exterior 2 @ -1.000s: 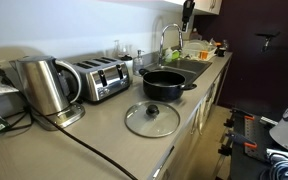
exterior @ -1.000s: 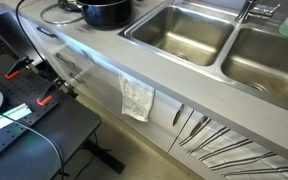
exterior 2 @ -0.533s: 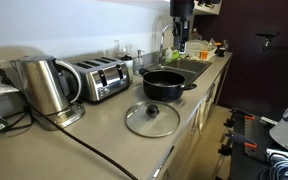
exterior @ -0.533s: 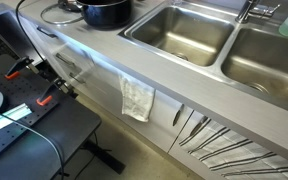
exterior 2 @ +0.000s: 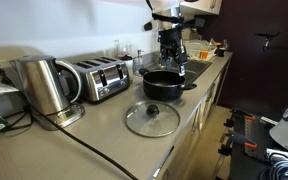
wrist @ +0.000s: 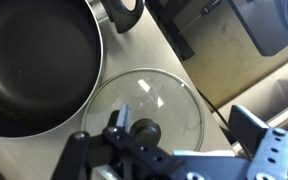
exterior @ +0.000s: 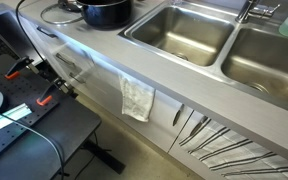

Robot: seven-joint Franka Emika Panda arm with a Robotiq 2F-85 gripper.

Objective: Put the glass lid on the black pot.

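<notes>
Next, my gripper goes to the dark knob (exterior: 69, 4) (wrist: 145, 131) in the middle of the glass lid and closes there.
The glass lid (exterior 2: 152, 118) lies flat on the grey counter in front of the black pot (exterior 2: 164, 84), its dark knob up. In the wrist view the lid (wrist: 159, 95) is just right of the pot (wrist: 34, 60), with the knob (wrist: 141, 130) near my fingers. My gripper (exterior 2: 169, 48) hangs in the air above the pot, open and empty; in the wrist view the gripper (wrist: 181, 125) has its jaws wide apart above the lid. The pot (exterior: 106, 10) and part of the lid (exterior: 56, 14) also show at the top of an exterior view, without the gripper.
A steel kettle (exterior 2: 44, 85) and a toaster (exterior 2: 102, 78) stand along the wall. Two steel sinks (exterior: 179, 30) with a faucet (exterior 2: 167, 35) lie beyond the pot. A white towel (exterior: 137, 98) hangs on the cabinet front. A black cable (exterior 2: 94, 150) crosses the counter.
My gripper has come down from the top of the view and moved towards the pot. The lid and pot have not moved.
</notes>
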